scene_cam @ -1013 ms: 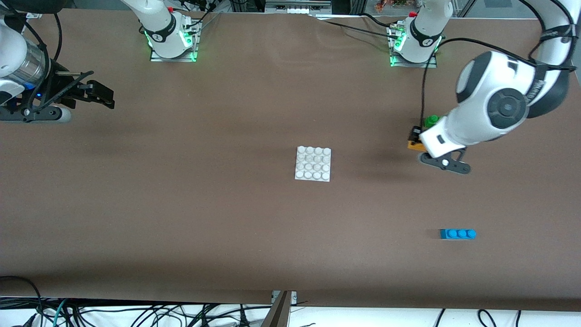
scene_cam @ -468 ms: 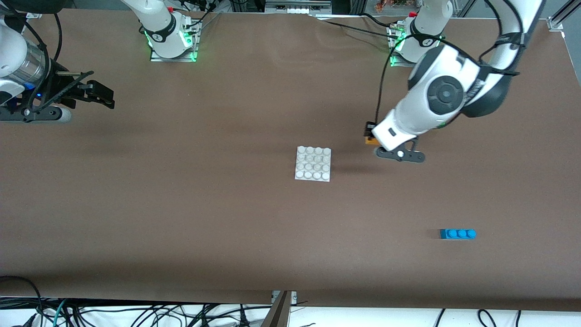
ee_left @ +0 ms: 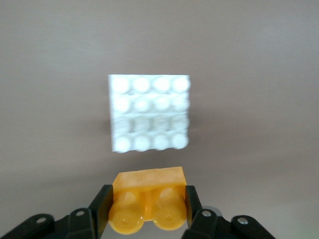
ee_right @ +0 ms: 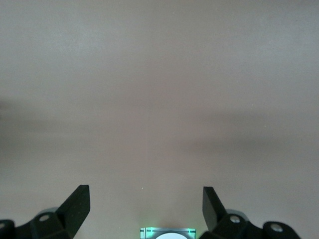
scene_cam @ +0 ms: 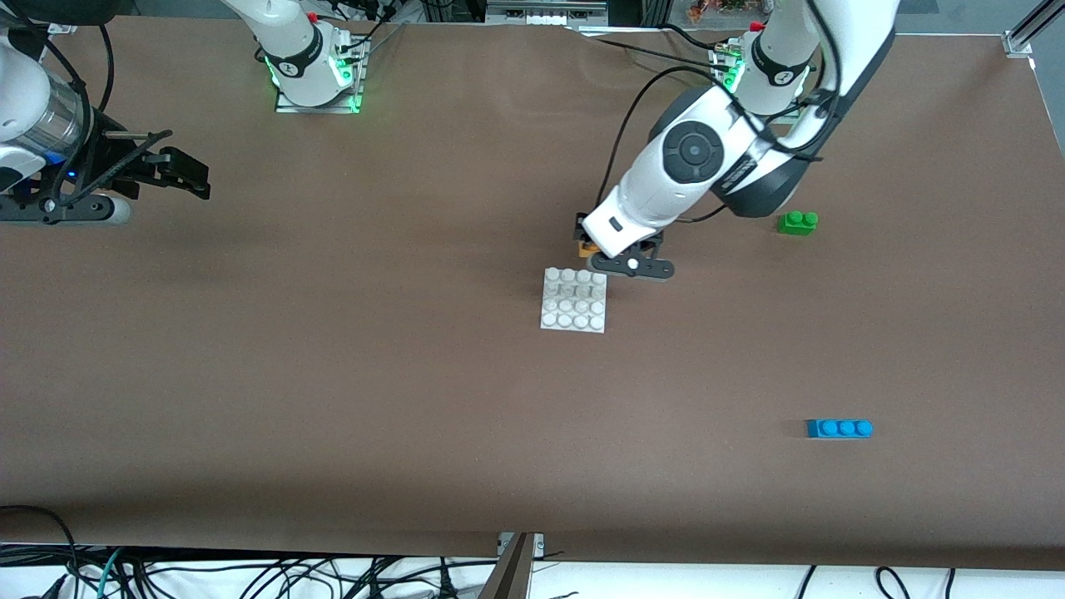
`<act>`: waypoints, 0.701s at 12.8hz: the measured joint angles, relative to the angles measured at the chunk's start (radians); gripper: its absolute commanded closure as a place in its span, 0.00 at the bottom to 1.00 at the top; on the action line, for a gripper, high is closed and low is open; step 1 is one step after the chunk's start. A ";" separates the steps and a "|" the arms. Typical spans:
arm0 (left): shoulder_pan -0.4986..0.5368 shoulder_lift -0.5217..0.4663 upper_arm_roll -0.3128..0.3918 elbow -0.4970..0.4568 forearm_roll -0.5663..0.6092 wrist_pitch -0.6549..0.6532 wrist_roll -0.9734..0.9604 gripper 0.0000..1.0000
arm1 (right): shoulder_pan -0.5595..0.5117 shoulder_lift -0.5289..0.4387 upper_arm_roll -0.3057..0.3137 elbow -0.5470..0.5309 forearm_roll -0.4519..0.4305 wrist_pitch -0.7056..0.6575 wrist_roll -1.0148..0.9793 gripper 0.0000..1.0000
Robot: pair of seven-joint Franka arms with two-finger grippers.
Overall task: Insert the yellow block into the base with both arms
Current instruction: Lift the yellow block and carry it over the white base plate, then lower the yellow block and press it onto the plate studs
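Note:
The yellow block will go down on the middle studs of the base (scene_cam: 579, 291) (ee_left: 151, 123) from my left gripper. The yellow block now hangs at the base's edge.
The yellow block (ee_left: 148, 199), a small two-stud brick, is clamped between the black fingers of my left gripper (ee_left: 147, 204). In the front view only a sliver of the yellow block (scene_cam: 588, 247) shows under the left gripper (scene_cam: 586, 241). It hangs over the table at the edge of the base (scene_cam: 574, 299), by the corner toward the left arm's end. The base (ee_left: 148, 113) is a white square plate with a grid of round studs, lying flat mid-table. My right gripper (scene_cam: 187, 170) waits at the right arm's end of the table. The right gripper (ee_right: 144, 199) is open over bare table.
A green two-stud brick (scene_cam: 797, 222) lies toward the left arm's end of the table. A longer blue brick (scene_cam: 839, 428) lies nearer to the front camera on that same end. The right arm's green-lit mount (ee_right: 167, 233) shows in the right wrist view.
My left arm has carried the yellow block from beside the green brick across to the edge of the base, uncovering the green brick. The right arm has not moved.

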 measured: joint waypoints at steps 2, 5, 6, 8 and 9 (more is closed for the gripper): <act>-0.045 0.069 0.032 0.000 0.088 0.063 -0.008 0.77 | 0.000 0.000 0.000 0.000 0.000 0.000 0.000 0.00; -0.103 0.155 0.052 0.001 0.230 0.126 -0.139 0.77 | 0.000 0.000 0.000 0.000 0.000 0.000 0.000 0.00; -0.123 0.171 0.058 0.002 0.269 0.133 -0.177 0.77 | 0.000 0.000 0.000 0.000 0.000 0.000 0.000 0.00; -0.145 0.193 0.070 0.020 0.316 0.137 -0.209 0.77 | 0.000 0.000 0.000 0.000 0.000 0.000 0.000 0.00; -0.150 0.204 0.076 0.036 0.336 0.137 -0.215 0.77 | 0.000 0.000 0.000 0.000 0.000 0.000 0.000 0.00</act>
